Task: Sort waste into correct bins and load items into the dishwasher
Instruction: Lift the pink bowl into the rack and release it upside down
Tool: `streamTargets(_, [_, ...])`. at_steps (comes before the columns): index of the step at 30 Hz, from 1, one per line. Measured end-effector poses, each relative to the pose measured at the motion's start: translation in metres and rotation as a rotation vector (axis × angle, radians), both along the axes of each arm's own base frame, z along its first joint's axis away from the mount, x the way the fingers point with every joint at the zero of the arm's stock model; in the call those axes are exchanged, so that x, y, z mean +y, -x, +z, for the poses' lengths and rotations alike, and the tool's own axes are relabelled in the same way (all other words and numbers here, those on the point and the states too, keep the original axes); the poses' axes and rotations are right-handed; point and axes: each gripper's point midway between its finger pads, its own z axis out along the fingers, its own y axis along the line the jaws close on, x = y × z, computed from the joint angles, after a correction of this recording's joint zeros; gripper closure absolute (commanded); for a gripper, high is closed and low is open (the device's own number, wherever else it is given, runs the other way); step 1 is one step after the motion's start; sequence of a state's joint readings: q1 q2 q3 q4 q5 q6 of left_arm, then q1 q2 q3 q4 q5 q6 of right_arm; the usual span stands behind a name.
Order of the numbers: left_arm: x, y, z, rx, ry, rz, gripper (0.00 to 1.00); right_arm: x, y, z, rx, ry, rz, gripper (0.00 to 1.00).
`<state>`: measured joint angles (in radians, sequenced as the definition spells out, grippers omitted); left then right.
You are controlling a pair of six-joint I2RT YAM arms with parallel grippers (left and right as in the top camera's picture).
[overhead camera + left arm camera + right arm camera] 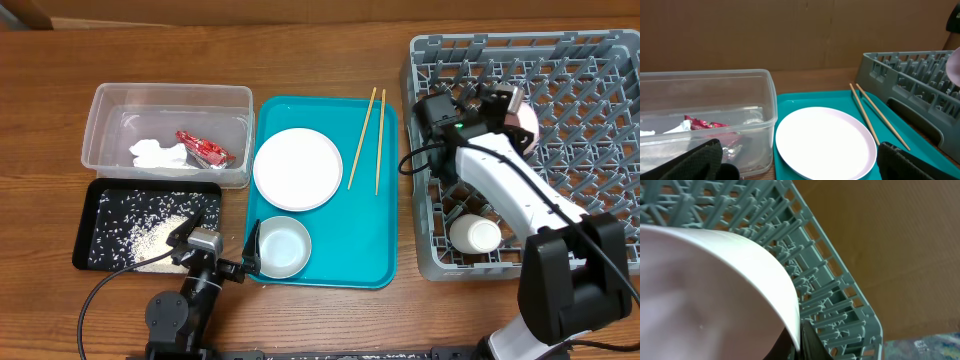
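Note:
My right gripper releases the white bowl next on the grey dish rack's wires (484,133), behind the small white cup.
My right gripper (505,108) is shut on the rim of a white bowl (523,120) and holds it tilted over the grey dish rack (600,70). In the right wrist view the bowl (705,290) fills the left and the jaws (799,341) pinch its edge. A small white cup (474,235) lies in the rack's front left. My left gripper (220,246) is open and empty, between the black tray (100,200) of rice (155,238) and a white bowl (281,246) on the teal tray. The white plate (297,168) and the chopsticks (368,140) lie there too.
The clear tub (120,100) holds the red wrapper (203,148) and the white paper scrap (158,155). The teal tray (385,225) sits between the bins and the rack. The left wrist view shows the plate (825,142), the tub (715,95) and the rack (910,80).

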<state>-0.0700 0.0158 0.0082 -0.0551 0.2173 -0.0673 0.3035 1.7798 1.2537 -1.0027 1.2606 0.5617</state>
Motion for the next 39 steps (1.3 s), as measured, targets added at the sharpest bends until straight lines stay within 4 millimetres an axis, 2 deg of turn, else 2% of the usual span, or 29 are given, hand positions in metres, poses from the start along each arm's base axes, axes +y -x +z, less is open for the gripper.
streamTargets(5, [0.000,0.000,0.000,0.000,0.000,0.000,0.00,0.014,0.004,-0.001,0.044,0.017,0.043,0.89])
streamTargets(6, [0.000,0.000,0.000,0.000,0.000,0.000,0.00,0.017,0.006,-0.002,0.063,0.017,0.052,0.89])
streamTargets(8, [0.000,0.000,0.000,0.000,0.000,0.000,0.00,0.024,0.008,-0.004,0.093,0.018,0.076,0.95])
streamTargets(11, [0.000,0.000,0.000,0.000,0.000,0.000,0.00,0.031,0.008,-0.003,0.093,0.033,0.094,0.96])
streamTargets(19, [0.000,0.000,0.000,0.000,0.000,0.000,0.00,0.030,0.009,-0.002,0.091,0.038,0.090,0.96])
streamTargets(27, [0.000,0.000,0.000,0.000,0.000,0.000,0.00,0.025,0.001,0.006,0.012,0.039,0.065,0.96])
streamTargets(31, [0.000,0.000,0.000,0.000,0.000,0.000,0.00,0.014,-0.009,0.010,-0.059,0.009,0.027,0.96])
streamTargets(36, [0.000,0.000,0.000,0.000,0.000,0.000,0.00,-0.002,-0.011,0.007,-0.071,-0.016,-0.015,0.96])
streamTargets(39, [0.000,0.000,0.000,0.000,0.000,0.000,0.00,-0.001,-0.011,0.000,-0.043,-0.051,-0.009,0.96])
